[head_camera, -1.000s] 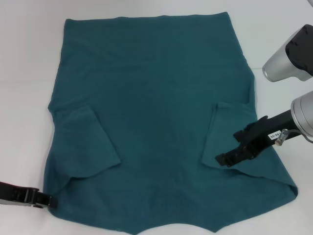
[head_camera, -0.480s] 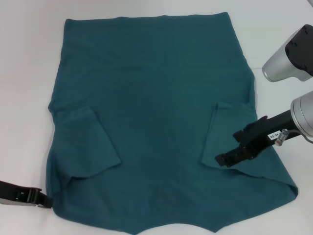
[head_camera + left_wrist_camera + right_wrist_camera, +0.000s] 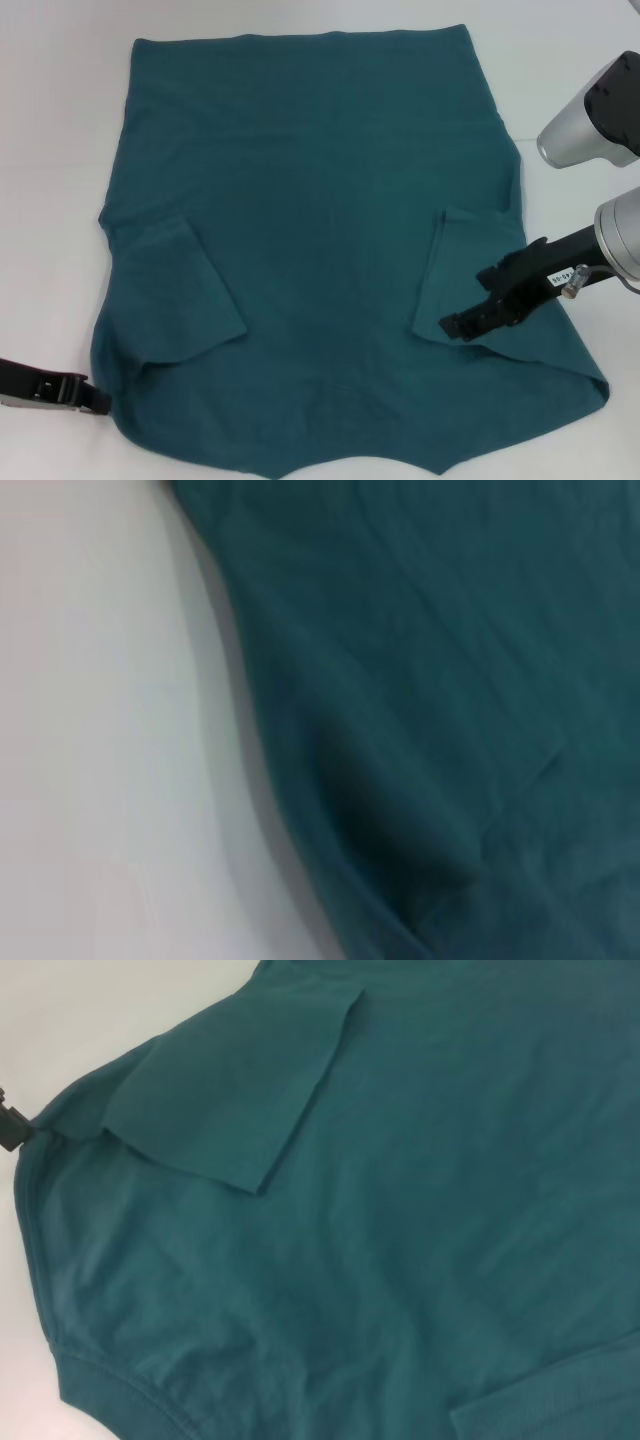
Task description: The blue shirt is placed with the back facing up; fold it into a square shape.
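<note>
Next, my left gripper opens and takes hold of the shirt's cloth further in before folding (image 3: 130, 402), since its fingers meet only the edge of the blue shirt's shoulder.
The blue shirt (image 3: 320, 230) lies flat on the white table, plain side up, with both short sleeves folded inward onto the body. My left gripper (image 3: 98, 400) is low at the table's near left and reaches the shirt's lower left edge. Its black tip also shows in the right wrist view, where the left gripper (image 3: 8, 1130) touches the shirt's corner. My right gripper (image 3: 462, 300) hovers open over the near end of the right folded sleeve (image 3: 470, 260), with nothing held. The left wrist view shows only the shirt's edge (image 3: 300, 780) on the table.
White table (image 3: 50, 150) surrounds the shirt on the left, far side and right. The right arm's silver upper links (image 3: 590, 120) hang at the right edge of the view.
The left gripper has shifted slightly up and in toward the shirt's lower left edge. The right gripper has stayed put, while the shirt's lower left edge has shifted slightly.
</note>
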`<state>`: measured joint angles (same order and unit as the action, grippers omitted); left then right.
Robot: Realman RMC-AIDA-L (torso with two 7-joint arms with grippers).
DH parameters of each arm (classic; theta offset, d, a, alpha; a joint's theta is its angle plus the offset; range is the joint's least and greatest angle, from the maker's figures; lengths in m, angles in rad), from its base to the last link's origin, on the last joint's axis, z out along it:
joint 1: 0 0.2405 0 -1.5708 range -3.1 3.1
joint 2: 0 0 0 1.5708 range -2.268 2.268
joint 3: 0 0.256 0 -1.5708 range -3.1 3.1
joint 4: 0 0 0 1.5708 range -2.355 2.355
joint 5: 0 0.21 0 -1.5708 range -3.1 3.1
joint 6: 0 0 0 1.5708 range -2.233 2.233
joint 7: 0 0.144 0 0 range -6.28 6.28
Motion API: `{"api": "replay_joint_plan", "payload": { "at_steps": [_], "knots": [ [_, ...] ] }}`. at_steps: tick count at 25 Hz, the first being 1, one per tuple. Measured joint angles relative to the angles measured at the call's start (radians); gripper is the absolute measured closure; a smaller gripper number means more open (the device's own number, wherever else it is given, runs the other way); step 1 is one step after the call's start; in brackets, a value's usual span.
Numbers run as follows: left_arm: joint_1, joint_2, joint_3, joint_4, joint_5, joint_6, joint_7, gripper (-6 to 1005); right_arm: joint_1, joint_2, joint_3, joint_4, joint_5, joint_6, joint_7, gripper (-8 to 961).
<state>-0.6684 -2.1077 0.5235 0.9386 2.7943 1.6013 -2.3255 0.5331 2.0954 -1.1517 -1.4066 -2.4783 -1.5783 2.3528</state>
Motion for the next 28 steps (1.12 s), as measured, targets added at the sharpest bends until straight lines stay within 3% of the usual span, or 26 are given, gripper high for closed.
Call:
{"api": "replay_joint_plan", "payload": {
  "at_steps": [18, 28],
  "knots": [
    [0.003, 0.002, -0.013, 0.033, -0.001, 0.031, -0.002, 967, 0.000, -0.003, 0.005, 0.000, -0.002, 0.002, 0.000, 11],
    [0.003, 0.005, -0.017, 0.016, 0.006, 0.010, -0.003, 691, 0.005, -0.003, 0.000, 0.000, -0.004, 0.001, -0.001, 12]
  ]
}}
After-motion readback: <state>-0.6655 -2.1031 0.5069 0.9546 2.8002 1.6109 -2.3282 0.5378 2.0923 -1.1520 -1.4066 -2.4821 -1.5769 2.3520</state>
